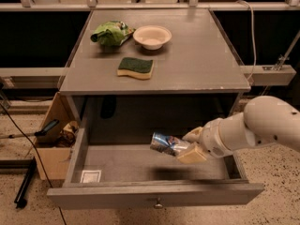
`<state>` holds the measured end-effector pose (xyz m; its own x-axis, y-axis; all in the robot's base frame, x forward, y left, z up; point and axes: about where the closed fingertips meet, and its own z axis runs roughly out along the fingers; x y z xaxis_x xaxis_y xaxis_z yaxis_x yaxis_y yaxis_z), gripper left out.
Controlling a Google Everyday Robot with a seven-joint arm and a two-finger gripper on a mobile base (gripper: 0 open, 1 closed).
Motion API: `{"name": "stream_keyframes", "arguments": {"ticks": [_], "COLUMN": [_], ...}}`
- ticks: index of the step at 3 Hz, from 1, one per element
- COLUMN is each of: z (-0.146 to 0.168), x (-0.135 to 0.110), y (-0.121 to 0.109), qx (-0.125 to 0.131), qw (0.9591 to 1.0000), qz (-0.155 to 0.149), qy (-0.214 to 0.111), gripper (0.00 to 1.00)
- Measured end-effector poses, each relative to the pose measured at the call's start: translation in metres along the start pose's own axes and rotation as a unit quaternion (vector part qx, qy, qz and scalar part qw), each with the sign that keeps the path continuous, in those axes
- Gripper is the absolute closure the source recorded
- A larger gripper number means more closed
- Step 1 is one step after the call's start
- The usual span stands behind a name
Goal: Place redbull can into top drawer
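The redbull can, now hanging inside the drawer opening, will be let go by my gripper on the middle of the drawer's bottom (158, 148), at a spot straight back from the knob.
The top drawer (140, 165) is pulled open below the grey table, with a round knob (158, 203) on its front and a white sticker (91, 176) on its floor at the left. My gripper (187, 145) comes in from the right on a white arm (262, 125). It is shut on the redbull can (165, 143), a shiny silver and blue can lying on its side. The can hangs inside the drawer opening, a little above the floor, right of middle. A shadow lies under it.
On the table top (197, 64) lie a green sponge (135, 67), a green snack bag (110, 33) and a white bowl (152, 36). A brown cardboard box (54, 139) with clutter stands left of the drawer. A black cable runs on the floor at left.
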<state>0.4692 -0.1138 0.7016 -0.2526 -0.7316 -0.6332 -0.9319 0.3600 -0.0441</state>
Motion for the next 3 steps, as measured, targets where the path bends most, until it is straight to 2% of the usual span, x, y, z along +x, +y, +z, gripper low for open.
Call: {"name": "stream_keyframes", "arguments": {"ticks": [1,2,3], "z": [0.040,0.058,0.076], "x": [-0.008,-0.011,-0.003], "y": [-0.005,-0.008,-0.013], "qx": [-0.025,-0.035,-0.036], "qw": [0.9996,0.9992,0.9991], "qz": [-0.006,-0.009,-0.005], "qy": [0.012,0.016,0.022], "gripper": [1.00,1.00,1.00]}}
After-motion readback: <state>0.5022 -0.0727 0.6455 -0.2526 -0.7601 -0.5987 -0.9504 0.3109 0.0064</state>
